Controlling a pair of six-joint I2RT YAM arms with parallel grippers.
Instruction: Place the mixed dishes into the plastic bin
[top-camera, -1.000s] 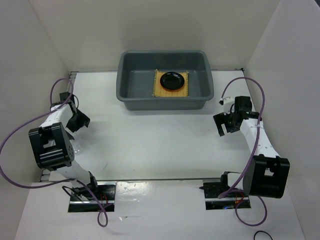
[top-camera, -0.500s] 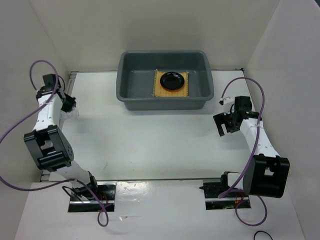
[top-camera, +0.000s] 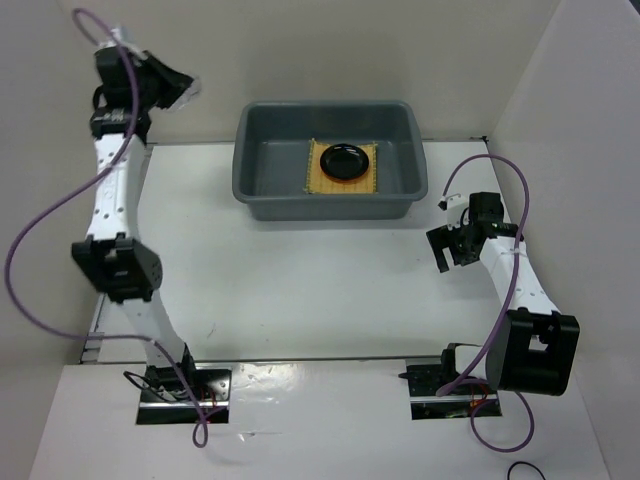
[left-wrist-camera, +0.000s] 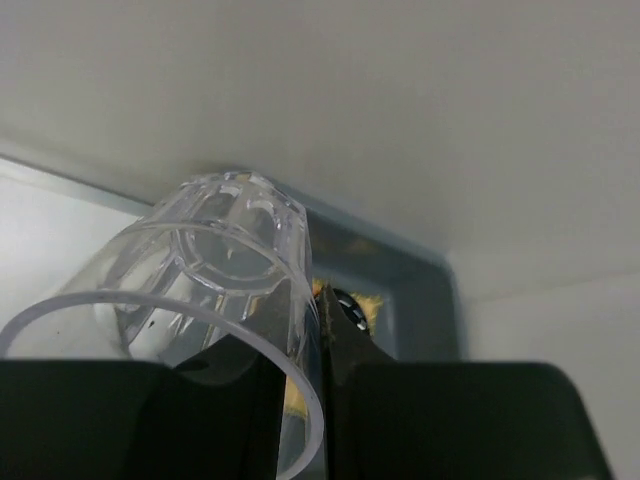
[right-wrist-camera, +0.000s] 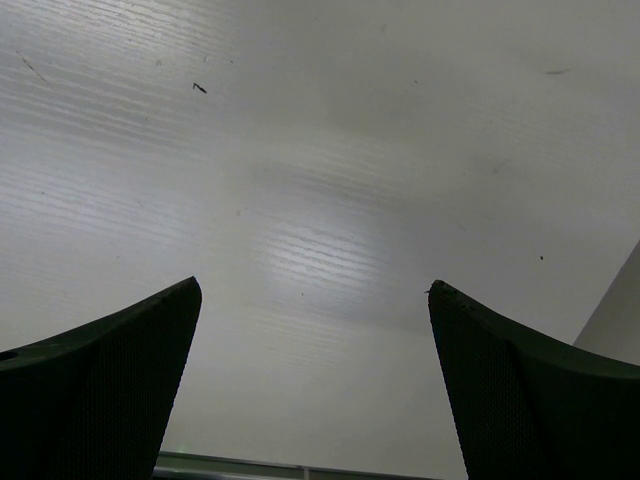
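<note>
The robot's left gripper needs to release the clear cup on the bare bottom of the bin, next to the tan woven mat (top-camera: 275, 182).
My left gripper (top-camera: 176, 88) is raised high at the back left, level with the left end of the plastic bin (top-camera: 262, 160). It is shut on the small clear cup (left-wrist-camera: 205, 285): one finger is inside the rim, the other outside, pinching the wall. The cup (top-camera: 188, 92) lies tilted on its side in the grip. Inside the grey bin lies the tan woven mat (top-camera: 369, 178) with the round black dish (top-camera: 343, 160) on it. The bin (left-wrist-camera: 425, 290) shows beyond the fingers in the left wrist view. My right gripper (top-camera: 452, 250) hovers open over the table's right side, holding nothing (right-wrist-camera: 312, 288).
White walls enclose the table on the left, back and right. The bin stands against the back edge, centred. Purple cables loop from both arms. Bare white table lies under the right gripper.
The left arm has swung from low at the table's left side up and toward the back, carrying the clear cup. The right arm has not moved.
</note>
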